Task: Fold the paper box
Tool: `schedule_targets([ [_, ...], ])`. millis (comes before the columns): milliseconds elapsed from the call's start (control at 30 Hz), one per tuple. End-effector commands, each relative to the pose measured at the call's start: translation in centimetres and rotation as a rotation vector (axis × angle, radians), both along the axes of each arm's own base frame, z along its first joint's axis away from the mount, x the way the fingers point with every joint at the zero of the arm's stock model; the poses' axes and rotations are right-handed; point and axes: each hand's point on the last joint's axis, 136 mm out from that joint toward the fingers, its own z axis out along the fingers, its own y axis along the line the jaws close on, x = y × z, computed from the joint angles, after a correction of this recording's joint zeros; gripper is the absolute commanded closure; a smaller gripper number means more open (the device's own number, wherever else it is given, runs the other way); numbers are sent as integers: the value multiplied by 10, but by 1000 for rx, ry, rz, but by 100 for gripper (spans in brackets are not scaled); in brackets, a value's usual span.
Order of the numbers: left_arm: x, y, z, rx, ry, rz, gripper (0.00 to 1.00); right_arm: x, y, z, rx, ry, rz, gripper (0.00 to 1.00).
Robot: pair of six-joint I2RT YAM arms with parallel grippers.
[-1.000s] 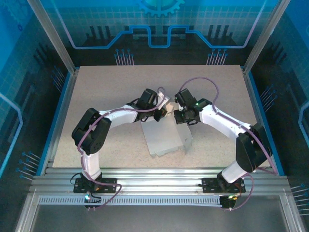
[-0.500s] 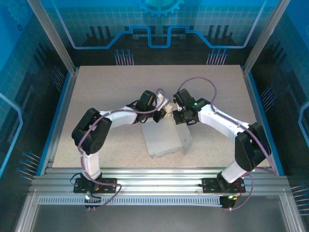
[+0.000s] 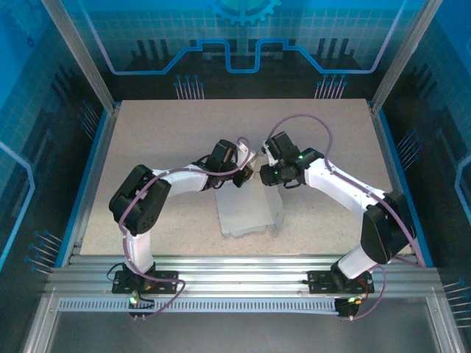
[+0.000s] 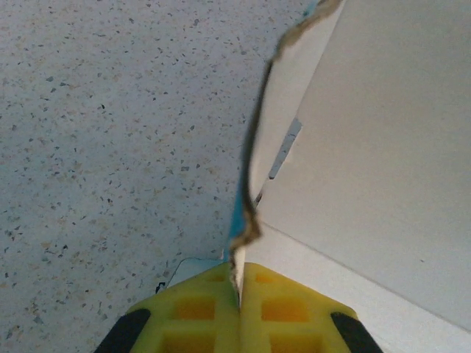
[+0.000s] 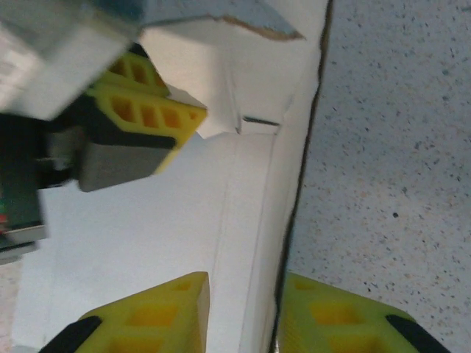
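The far flap is bending crooked in my left gripper, so my right gripper should pinch the paper box's side [image 5: 285, 169] and gently open it before I fold the flap in.
The paper box [image 3: 246, 213] lies white-grey side up in the middle of the table, partly folded, with flaps raised at its far end. My left gripper [image 3: 248, 175] is at its far edge. In the left wrist view it [image 4: 239, 283] is shut on a thin upright flap whose blue side [image 4: 237, 213] faces the table, beside a white panel [image 4: 383, 147]. My right gripper [image 3: 266, 176] is close by on the right. In the right wrist view it [image 5: 243, 309] is open and straddles the box's raised right side wall [image 5: 294, 176], whose edge lies against the right finger [image 5: 331, 316].
The speckled table [image 3: 162, 140] is bounded by blue rails at the left and right and a metal frame at the near edge. The two wrists are almost touching over the box's far end. The left gripper's yellow finger [image 5: 147, 110] shows in the right wrist view.
The right gripper has moved left, closer to the left gripper. The box's right side has drawn in and stands more upright. The sheet has shifted slightly left.
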Motion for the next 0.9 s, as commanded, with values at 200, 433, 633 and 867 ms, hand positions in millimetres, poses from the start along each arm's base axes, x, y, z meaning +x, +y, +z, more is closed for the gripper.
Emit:
schedule_targets([
  [200,-13,6,-14,2,50,-3,96,22,-2,62,326,-112,-32,65],
  [433,-15,6,-11,-5,53,-4,95,25,11,50,362,-42,44,64],
  [633,-17,6,-9,-9,56,-4,95,20,1,23,270,13,13,68],
  [867,-20,5,2,-39,60,-4,95,13,-3,15,215,-2,28,83],
])
